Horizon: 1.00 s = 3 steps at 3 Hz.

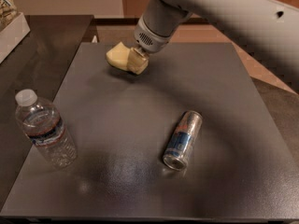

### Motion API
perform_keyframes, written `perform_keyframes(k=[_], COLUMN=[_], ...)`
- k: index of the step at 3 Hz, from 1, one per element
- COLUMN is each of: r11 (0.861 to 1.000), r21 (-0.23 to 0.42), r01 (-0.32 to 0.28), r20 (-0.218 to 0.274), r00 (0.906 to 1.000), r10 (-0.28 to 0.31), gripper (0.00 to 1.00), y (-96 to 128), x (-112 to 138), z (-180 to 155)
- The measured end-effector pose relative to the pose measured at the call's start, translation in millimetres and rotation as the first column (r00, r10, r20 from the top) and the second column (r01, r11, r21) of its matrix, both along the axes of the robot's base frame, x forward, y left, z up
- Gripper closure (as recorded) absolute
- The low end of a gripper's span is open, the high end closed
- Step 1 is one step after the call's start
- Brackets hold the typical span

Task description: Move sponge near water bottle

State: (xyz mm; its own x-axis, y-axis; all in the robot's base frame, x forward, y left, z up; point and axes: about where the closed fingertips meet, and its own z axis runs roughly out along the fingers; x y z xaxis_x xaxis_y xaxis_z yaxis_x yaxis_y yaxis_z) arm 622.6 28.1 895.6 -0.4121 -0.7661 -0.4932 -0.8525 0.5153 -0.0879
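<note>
I need to release the sponge, now at the table's far middle, on the grey table (103,135) beside the water bottle, on the side facing the can.
The sponge (117,57), a pale yellow foam block, is at the far middle of the dark grey table (219,92). It sits between the beige fingers (138,61) of my gripper (131,60), which reaches down from the upper right and is shut on it. The sponge seems slightly raised, with a shadow under it. The water bottle (45,130), clear with a white cap and a blue-red label band, stands at the front left, well away from the sponge.
A silver-blue drink can (183,139) lies on its side at the front centre-right. A darker table (42,55) adjoins on the left, with a white box (10,29) at its far left. My arm spans the upper right.
</note>
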Motion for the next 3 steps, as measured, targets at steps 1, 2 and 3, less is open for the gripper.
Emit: perform_keyframes(k=[1, 2, 3], r11=[0.987, 0.950, 0.899], r21=[-0.011, -0.049, -0.106], r01=[-0.163, -0.309, -0.425], r20=[0.043, 0.059, 0.020], r00=[0.9856, 0.9483, 0.9028], r10=[0.163, 0.312, 0.430], gripper=[1.00, 1.00, 1.00], y=[4, 10, 12], x=[-45, -82, -110], z=[11, 15, 9])
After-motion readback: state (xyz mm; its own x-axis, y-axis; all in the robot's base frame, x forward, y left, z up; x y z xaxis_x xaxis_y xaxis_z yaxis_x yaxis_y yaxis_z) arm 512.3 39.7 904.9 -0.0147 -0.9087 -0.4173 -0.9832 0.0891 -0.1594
